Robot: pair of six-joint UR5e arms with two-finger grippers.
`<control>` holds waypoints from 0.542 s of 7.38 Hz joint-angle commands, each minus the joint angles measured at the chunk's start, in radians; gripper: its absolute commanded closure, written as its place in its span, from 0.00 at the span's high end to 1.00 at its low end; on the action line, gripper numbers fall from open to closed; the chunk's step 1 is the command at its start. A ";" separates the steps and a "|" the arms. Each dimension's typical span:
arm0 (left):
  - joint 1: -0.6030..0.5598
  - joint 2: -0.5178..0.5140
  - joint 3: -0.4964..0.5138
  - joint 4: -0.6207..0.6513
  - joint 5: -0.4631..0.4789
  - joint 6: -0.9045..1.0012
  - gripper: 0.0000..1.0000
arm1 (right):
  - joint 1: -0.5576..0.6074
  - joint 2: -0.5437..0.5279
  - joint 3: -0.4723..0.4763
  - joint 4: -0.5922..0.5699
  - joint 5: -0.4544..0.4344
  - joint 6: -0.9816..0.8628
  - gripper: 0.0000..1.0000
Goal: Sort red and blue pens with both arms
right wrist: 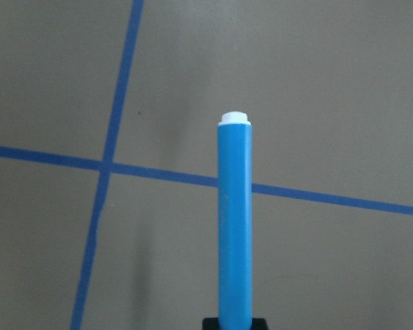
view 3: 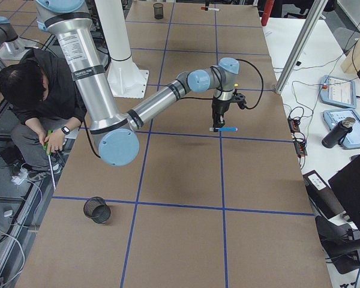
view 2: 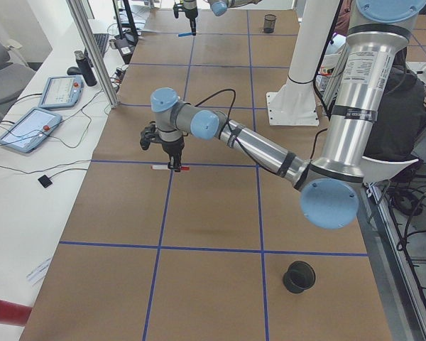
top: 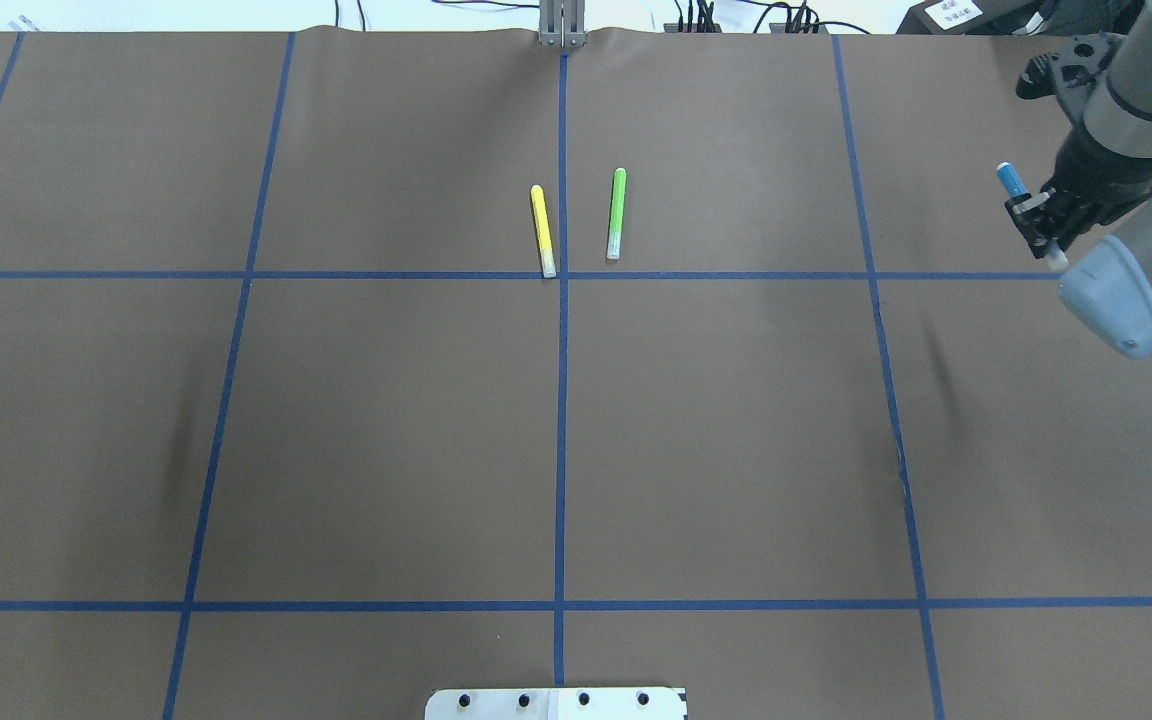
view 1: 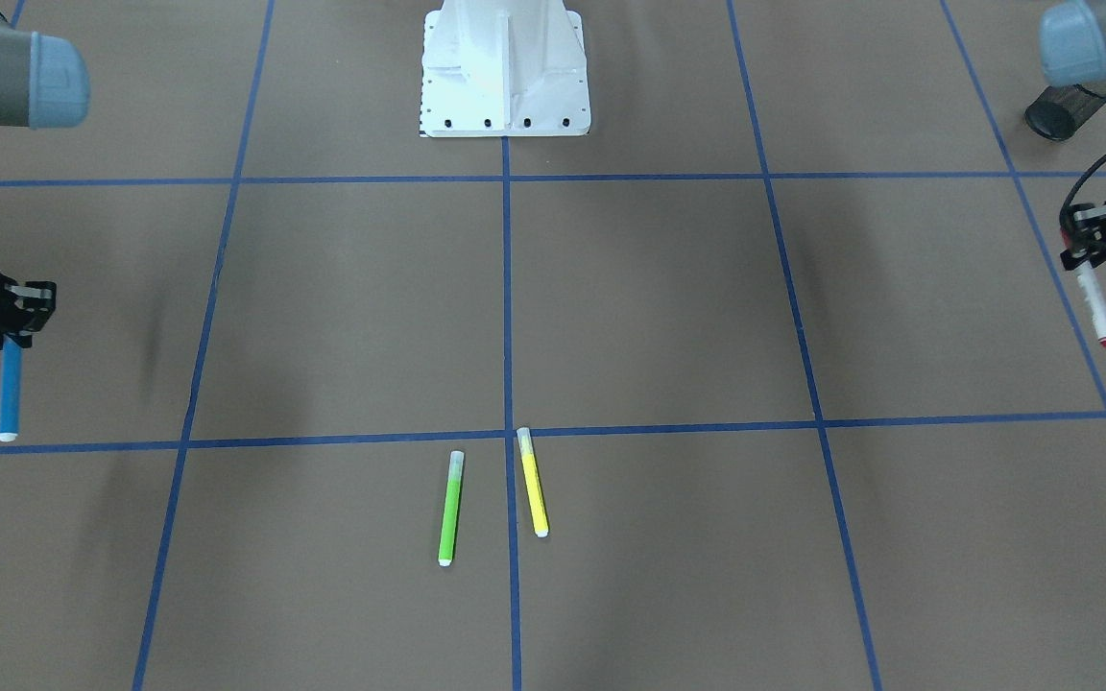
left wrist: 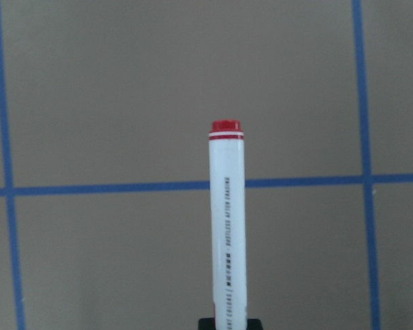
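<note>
Next, my left gripper releases the red pen inside the black mesh cup (view 1: 1074, 92) on its own end of the table.
My left gripper (view 1: 1086, 251) is shut on the red pen (view 1: 1095, 299), a white barrel with red ends, and holds it level and high over the table's left end. The left wrist view shows that red pen (left wrist: 228, 227) sticking out from between the fingers over a blue tape line, between two crossings. At the opposite end of the table my right gripper (view 1: 15, 331) is shut on the blue pen (view 1: 9, 393). The overhead view has the right gripper (top: 1036, 222) with the blue pen (top: 1013, 182) at the far right edge. The blue pen (right wrist: 235, 227) fills the middle of the right wrist view.
A green marker (view 1: 450, 509) and a yellow marker (view 1: 533, 483) lie side by side near the table's middle on the operators' side. A black mesh cup (view 2: 299, 275) stands near the left end, another (view 3: 96, 209) near the right end. A person (view 3: 42, 102) crouches beside the white robot base (view 1: 505, 77).
</note>
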 commanded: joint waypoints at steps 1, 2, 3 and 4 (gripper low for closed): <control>-0.146 0.243 -0.017 0.021 -0.004 0.245 0.00 | 0.071 -0.165 0.143 -0.083 0.028 -0.125 0.00; -0.190 0.318 -0.014 0.033 -0.006 0.250 0.00 | 0.094 -0.212 0.193 -0.143 0.042 -0.189 0.00; -0.233 0.402 -0.015 0.035 -0.012 0.247 0.00 | 0.135 -0.251 0.211 -0.212 0.110 -0.270 0.00; -0.285 0.462 -0.003 0.052 -0.012 0.247 0.00 | 0.161 -0.313 0.219 -0.226 0.158 -0.314 0.00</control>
